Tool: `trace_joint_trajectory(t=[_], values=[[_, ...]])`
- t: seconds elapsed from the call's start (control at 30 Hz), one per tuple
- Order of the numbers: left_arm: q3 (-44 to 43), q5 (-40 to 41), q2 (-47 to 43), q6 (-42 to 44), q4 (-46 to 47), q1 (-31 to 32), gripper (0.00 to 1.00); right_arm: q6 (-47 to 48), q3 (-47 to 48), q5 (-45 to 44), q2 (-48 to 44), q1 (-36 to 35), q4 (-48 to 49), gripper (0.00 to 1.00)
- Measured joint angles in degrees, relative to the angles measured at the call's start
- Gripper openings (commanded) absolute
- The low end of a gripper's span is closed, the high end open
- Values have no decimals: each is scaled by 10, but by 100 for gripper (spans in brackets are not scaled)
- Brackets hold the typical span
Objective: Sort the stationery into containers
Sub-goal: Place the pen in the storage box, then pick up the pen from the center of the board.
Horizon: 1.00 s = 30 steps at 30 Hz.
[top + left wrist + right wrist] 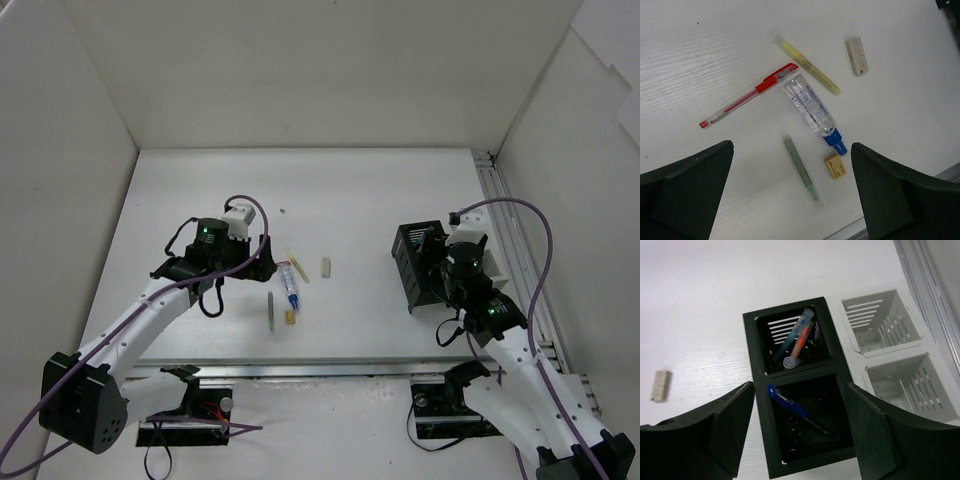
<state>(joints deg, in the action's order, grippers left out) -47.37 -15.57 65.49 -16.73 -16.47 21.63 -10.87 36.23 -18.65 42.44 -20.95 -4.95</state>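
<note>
The robot's left gripper should next go to the middle of the grey pen (271, 309) (798, 163), beside the clear blue-capped tube, and close there.
Loose stationery lies under my open left gripper (792, 147): a red pen (747, 97), a yellow pen (807, 65), a clear blue-capped tube (812, 110), a grey pen (799, 167), a tan eraser (834, 166) and a beige eraser block (856, 55). Nothing sits between its fingers. My right gripper (800, 386) hangs open above the black organiser (752, 390). A blue pen (800, 410) leans loose in its near compartment. Blue and orange pens (797, 337) stand in the far one. Beside it is the white slotted box (852, 337), both compartments bare.
White walls enclose the table on three sides. A metal rail (320, 368) runs along the near edge and another (510, 230) along the right side. The beige eraser block (660, 385) lies left of the organiser. A small speck (283, 211) sits farther back.
</note>
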Motion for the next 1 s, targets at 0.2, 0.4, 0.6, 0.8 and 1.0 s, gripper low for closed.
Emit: trace_joint_trajectory(t=[0.2, 0.4, 0.6, 0.8, 1.0], values=[[0, 16, -19, -3, 0, -6, 100, 44, 54, 84, 16, -3, 10, 98], [9, 32, -45, -18, -5, -23, 100, 97, 219, 143, 197, -94, 31, 98], [41, 53, -94, -37, -35, -33, 100, 105, 315, 192, 428, -158, 47, 98], [61, 64, -125, -55, -53, -34, 100, 81, 416, 181, 634, -189, 8, 98], [73, 59, -116, -65, -57, -34, 100, 64, 484, 157, 726, -211, -29, 98]])
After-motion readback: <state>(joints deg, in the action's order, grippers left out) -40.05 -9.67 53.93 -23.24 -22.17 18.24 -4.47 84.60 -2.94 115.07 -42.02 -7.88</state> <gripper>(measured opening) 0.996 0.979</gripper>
